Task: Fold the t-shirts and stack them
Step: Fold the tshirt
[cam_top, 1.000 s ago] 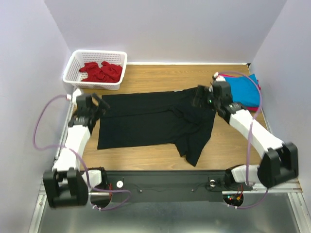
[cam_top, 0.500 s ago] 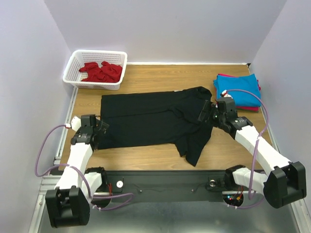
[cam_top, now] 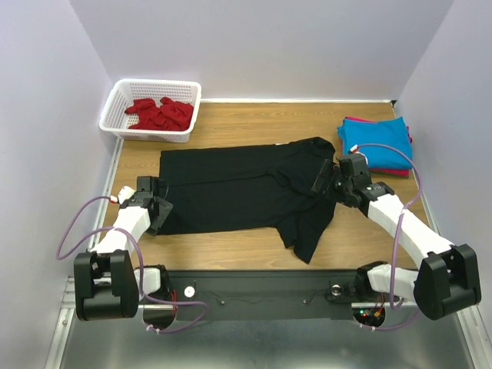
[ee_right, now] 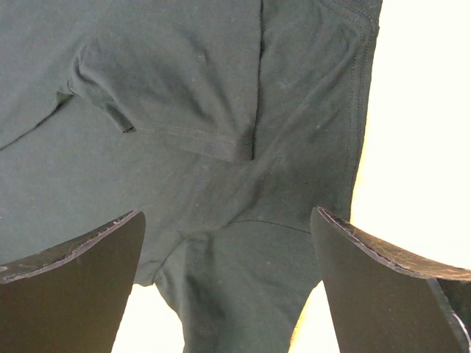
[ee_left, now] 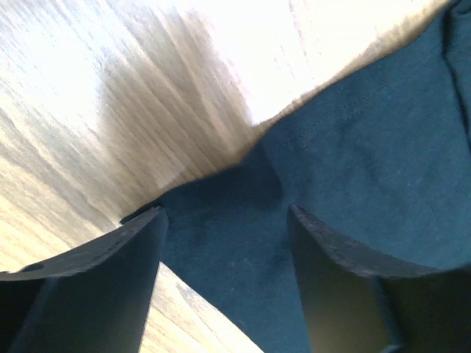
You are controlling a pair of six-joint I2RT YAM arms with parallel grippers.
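I will next close my right gripper on the black t-shirt sleeve's near corner (cam_top: 309,260), the sleeve pointing at the black rail.
A black t-shirt (cam_top: 246,188) lies spread on the wooden table, its right part crumpled, with one part hanging toward the front edge. My left gripper (cam_top: 157,209) is open low over the shirt's near left corner (ee_left: 228,243), a finger on each side of the cloth. My right gripper (cam_top: 327,178) is open just above the shirt's crumpled right side (ee_right: 235,243), near a sleeve (ee_right: 169,95). A turquoise-blue shirt (cam_top: 377,142) lies folded on a red one (cam_top: 390,171) at the right. More red shirts (cam_top: 160,113) lie in the basket.
A white lattice basket (cam_top: 115,104) stands at the back left. White walls close in the table on three sides. A black rail (cam_top: 254,288) runs along the near edge between the arm bases. Bare wood (cam_top: 261,119) shows behind the black shirt.
My left gripper has moved from the shirt's far left corner toward me to its near left corner. My right gripper has pulled back from the collar area to the shirt's right side.
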